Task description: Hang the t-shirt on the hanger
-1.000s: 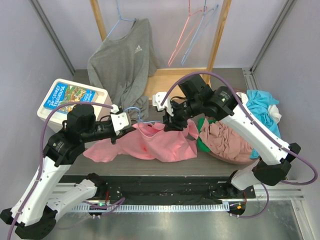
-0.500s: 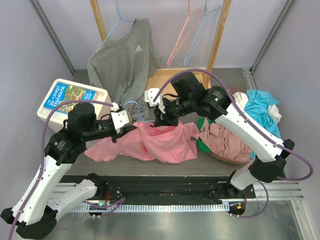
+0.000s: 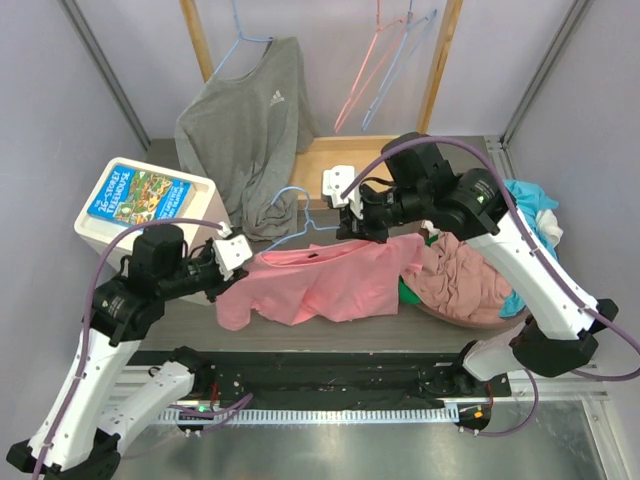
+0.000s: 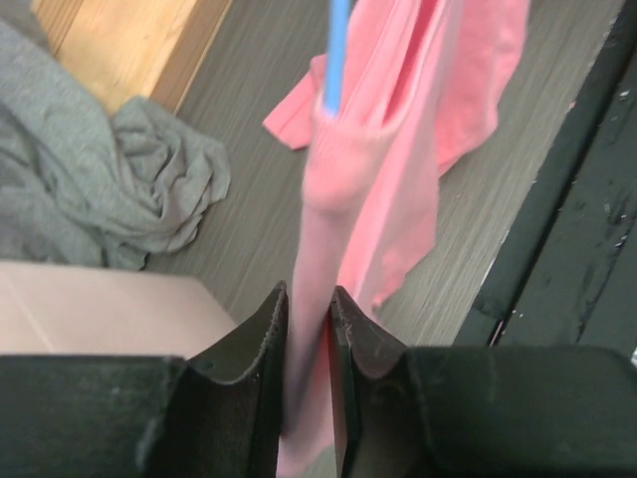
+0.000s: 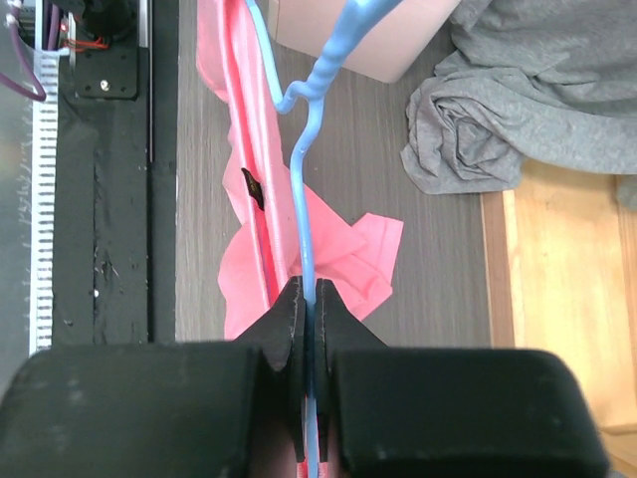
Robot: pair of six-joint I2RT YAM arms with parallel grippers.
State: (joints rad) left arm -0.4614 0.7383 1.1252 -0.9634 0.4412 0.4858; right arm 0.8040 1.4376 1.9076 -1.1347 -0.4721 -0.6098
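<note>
The hanger wire beside the t-shirt's collar is all my right gripper holds, so it should open, back off and take the t-shirt's shoulder (image 3: pixel 405 249) around the hanger's end.
The salmon-pink t-shirt (image 3: pixel 330 280) hangs stretched between my two grippers above the table. My left gripper (image 3: pixel 228 268) is shut on its left edge; in the left wrist view the pink t-shirt fabric (image 4: pixel 338 189) runs between my left gripper (image 4: pixel 309 299) jaws. My right gripper (image 3: pixel 357 226) is shut on the light-blue hanger (image 3: pixel 300 215), whose hook sticks out to the left above the shirt. In the right wrist view the hanger wire (image 5: pixel 307 199) passes between my right gripper (image 5: pixel 309 299) jaws, with the t-shirt (image 5: pixel 249 229) draped beside it.
A grey long-sleeved top (image 3: pixel 250 130) hangs on the rack at the back and pools on the table. A white box (image 3: pixel 140 205) stands at left. A basket with mauve (image 3: pixel 460 280) and teal (image 3: pixel 525 215) garments sits at right. Spare hangers (image 3: pixel 385 60) hang at the back.
Both grippers have pulled apart and the t-shirt is now lifted and stretched. The right gripper with the hanger moved right and up; the left gripper moved left and down.
</note>
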